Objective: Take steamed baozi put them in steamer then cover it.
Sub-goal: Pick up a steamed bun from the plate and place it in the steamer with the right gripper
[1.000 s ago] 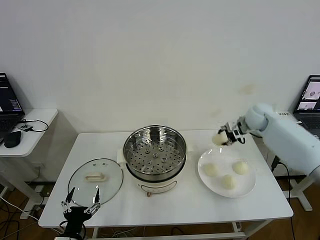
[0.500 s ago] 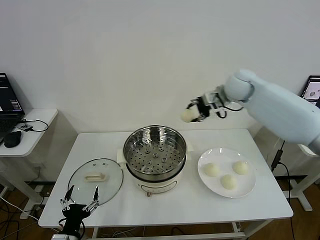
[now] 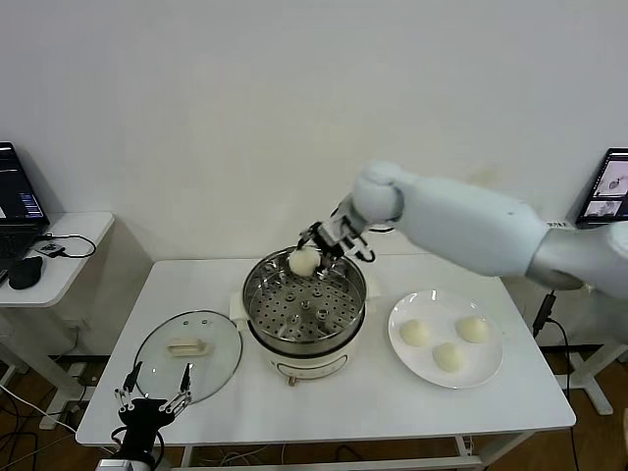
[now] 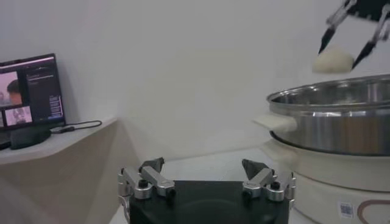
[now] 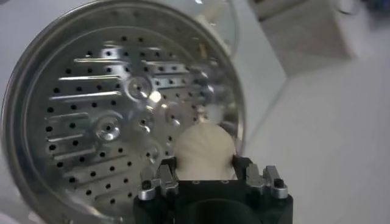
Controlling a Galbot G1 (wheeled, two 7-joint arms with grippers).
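My right gripper is going to set the baozi down on the perforated steamer bottom near the far rim (image 3: 304, 275) (image 5: 190, 160).
My right gripper (image 3: 316, 250) is shut on a cream-white baozi (image 3: 303, 261) and holds it over the far rim of the steel steamer (image 3: 304, 296). In the right wrist view the baozi (image 5: 202, 151) sits between the jaws above the perforated steamer bottom (image 5: 103, 122). Three more baozi (image 3: 448, 343) lie on the white plate (image 3: 491, 368) to the right. The glass cover (image 3: 186, 349) with its cream handle lies flat on the table, left of the steamer. My left gripper (image 3: 152, 404) is open and parked at the table's front left edge, near the cover.
The steamer sits on a cream pot base (image 3: 306, 367) in the middle of the white table (image 3: 363, 402). A side table (image 3: 59, 245) with a laptop and a mouse stands at the left. Another laptop (image 3: 608, 186) is at the far right.
My right arm carried the baozi from above the plate leftward and up to the steamer's far rim. The left arm has barely moved.
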